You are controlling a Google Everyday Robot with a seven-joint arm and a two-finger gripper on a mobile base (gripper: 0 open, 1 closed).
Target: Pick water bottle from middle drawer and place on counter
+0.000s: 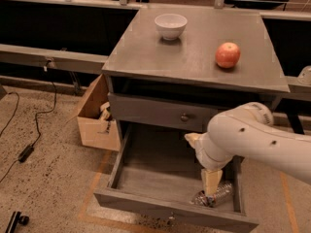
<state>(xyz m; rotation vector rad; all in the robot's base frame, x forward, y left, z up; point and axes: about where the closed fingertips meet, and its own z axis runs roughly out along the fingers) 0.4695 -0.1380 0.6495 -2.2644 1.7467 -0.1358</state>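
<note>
I need to close my gripper on the end of the water bottle [224,189] nearest the middle drawer's side, so the rest sticks out toward the middle of the drawer.
The water bottle [217,194] lies on its side in the front right corner of the middle drawer [155,171], which is pulled wide open. My gripper [210,188] hangs from the white arm [248,137] and is still well above the drawer and the bottle, not yet near touching it. The arm hides part of the drawer's right side. The counter [189,62] above is the grey cabinet top.
A white bowl [170,25] and a red apple [228,55] stand on the counter. A closed drawer front with a knob [184,117] sits above the open drawer. An open cardboard box [95,115] stands left of the cabinet. Cables [29,140] lie on the floor.
</note>
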